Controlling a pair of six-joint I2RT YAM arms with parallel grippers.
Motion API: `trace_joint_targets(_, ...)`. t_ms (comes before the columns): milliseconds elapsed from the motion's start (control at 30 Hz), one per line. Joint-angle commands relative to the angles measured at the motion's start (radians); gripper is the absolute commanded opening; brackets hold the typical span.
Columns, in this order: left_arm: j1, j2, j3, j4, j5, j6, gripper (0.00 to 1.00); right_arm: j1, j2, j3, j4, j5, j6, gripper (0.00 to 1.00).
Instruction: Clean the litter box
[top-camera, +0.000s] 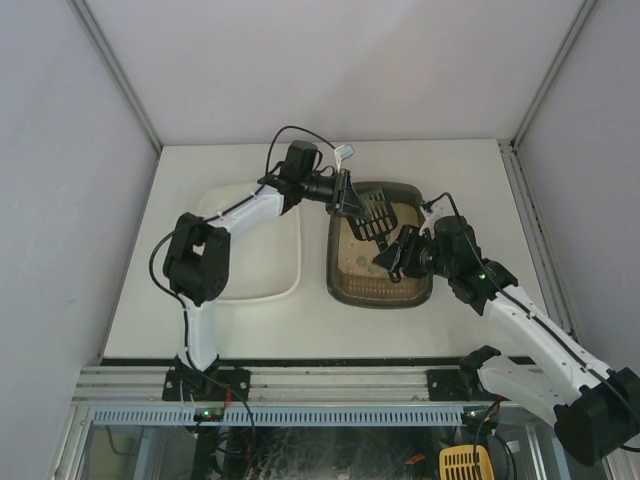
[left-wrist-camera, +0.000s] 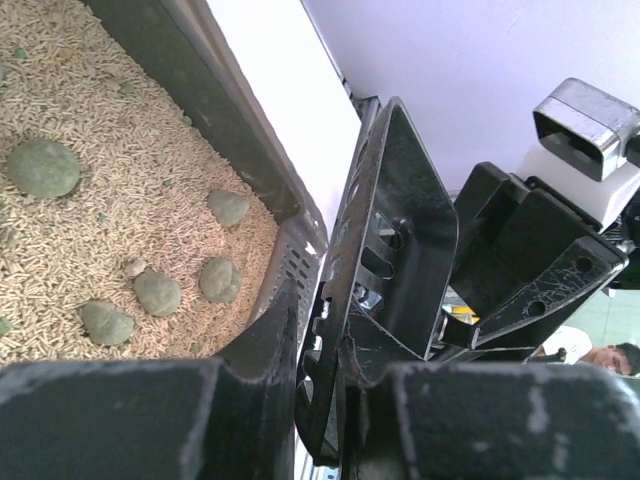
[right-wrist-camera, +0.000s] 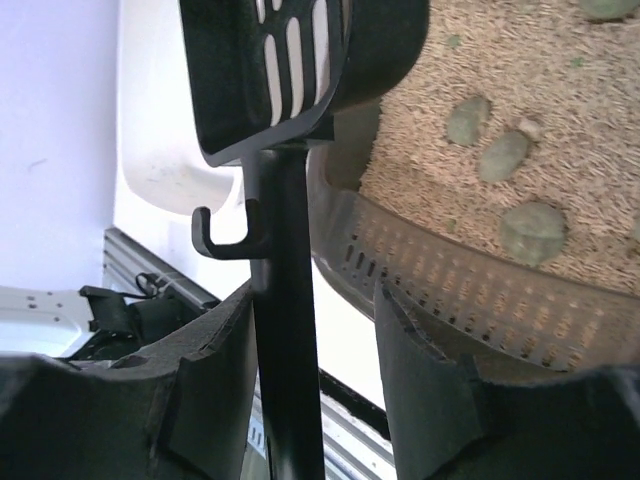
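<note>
The scoop's head must reach the litter, so my right gripper takes the scoop's handle (right-wrist-camera: 284, 320) before my left gripper, now holding the head, backs away.
The dark grey-brown litter box (top-camera: 342, 285) sits right of centre, filled with beige litter and several grey-green clumps (left-wrist-camera: 42, 167). A black slotted scoop (top-camera: 376, 216) hangs over its far part. My left gripper (top-camera: 347, 196) is shut on the scoop's head, which shows edge-on between the jaws in the left wrist view (left-wrist-camera: 390, 230). My right gripper (top-camera: 396, 256) is open around the scoop's handle (right-wrist-camera: 288, 340); its left finger touches the handle and there is a gap on the right. The box rim (right-wrist-camera: 450, 270) lies just beyond the right fingers.
A plain white tray (top-camera: 297, 250) stands left of the litter box, its corner also in the right wrist view (right-wrist-camera: 170, 170). White walls close in the table at the back and sides. The aluminium rail runs along the near edge.
</note>
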Motion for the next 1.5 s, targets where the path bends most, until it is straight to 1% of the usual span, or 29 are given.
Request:
trace_joint_targets(0, -0.006, -0.098, -0.032, 0.139, 0.053, -0.094, 0.0, -0.006, -0.01, -0.011, 0.171, -0.089, 0.062, 0.45)
trace_joint_targets(67, -0.008, -0.103, -0.039, 0.143, 0.053, -0.097, 0.0, -0.005, 0.005, -0.021, 0.198, -0.1, 0.077, 0.41)
trace_joint_targets(167, -0.01, -0.11, -0.048, 0.148, 0.049, -0.096, 0.0, -0.005, 0.024, -0.031, 0.241, -0.121, 0.096, 0.32)
trace_joint_targets(267, -0.011, -0.112, -0.052, 0.15, 0.049, -0.098, 0.0, -0.003, 0.029, -0.044, 0.271, -0.126, 0.111, 0.29)
trace_joint_targets(400, -0.011, -0.116, -0.055, 0.154, 0.051, -0.097, 0.0, -0.004, 0.018, -0.053, 0.279, -0.126, 0.115, 0.19)
trace_joint_targets(467, -0.01, -0.117, -0.055, 0.154, 0.051, -0.096, 0.0, -0.006, 0.007, -0.055, 0.272, -0.126, 0.112, 0.17)
trace_joint_targets(533, -0.011, -0.116, -0.057, 0.153, 0.051, -0.093, 0.0, -0.009, -0.006, -0.057, 0.262, -0.126, 0.108, 0.19)
trace_joint_targets(567, -0.011, -0.117, -0.059, 0.154, 0.051, -0.092, 0.0, -0.011, -0.014, -0.06, 0.257, -0.126, 0.108, 0.21)
trace_joint_targets(700, -0.01, -0.116, -0.061, 0.153, 0.048, -0.083, 0.0, -0.031, -0.05, -0.072, 0.237, -0.128, 0.106, 0.38)
trace_joint_targets(733, -0.011, -0.116, -0.064, 0.153, 0.047, -0.082, 0.0, -0.038, -0.061, -0.077, 0.234, -0.132, 0.106, 0.4)
trace_joint_targets(833, -0.011, -0.117, -0.067, 0.153, 0.047, -0.079, 0.0, -0.055, -0.084, -0.092, 0.232, -0.143, 0.109, 0.41)
trace_joint_targets(1000, -0.01, -0.118, -0.062, 0.145, 0.045, -0.071, 0.0, -0.072, -0.105, -0.115, 0.249, -0.166, 0.12, 0.38)
trace_joint_targets(1067, -0.01, -0.118, -0.063, 0.143, 0.043, -0.068, 0.0, -0.075, -0.108, -0.118, 0.256, -0.172, 0.125, 0.34)
trace_joint_targets(1167, -0.01, -0.117, -0.063, 0.142, 0.041, -0.067, 0.0, -0.074, -0.104, -0.119, 0.268, -0.181, 0.13, 0.22)
trace_joint_targets(1233, -0.011, -0.116, -0.063, 0.142, 0.042, -0.066, 0.0, -0.074, -0.094, -0.12, 0.29, -0.195, 0.139, 0.1)
trace_joint_targets(1267, -0.01, -0.115, -0.063, 0.141, 0.042, -0.067, 0.0, -0.073, -0.088, -0.12, 0.302, -0.201, 0.145, 0.0)
trace_joint_targets(1333, -0.01, -0.117, -0.063, 0.141, 0.044, -0.069, 0.01, -0.065, -0.081, -0.123, 0.322, -0.199, 0.157, 0.0)
trace_joint_targets(1367, -0.011, -0.119, -0.063, 0.141, 0.045, -0.069, 0.04, -0.059, -0.082, -0.124, 0.327, -0.192, 0.161, 0.0)
trace_joint_targets(1467, -0.01, -0.125, -0.048, 0.101, 0.043, -0.061, 0.37, -0.051, -0.1, -0.124, 0.312, -0.163, 0.175, 0.0)
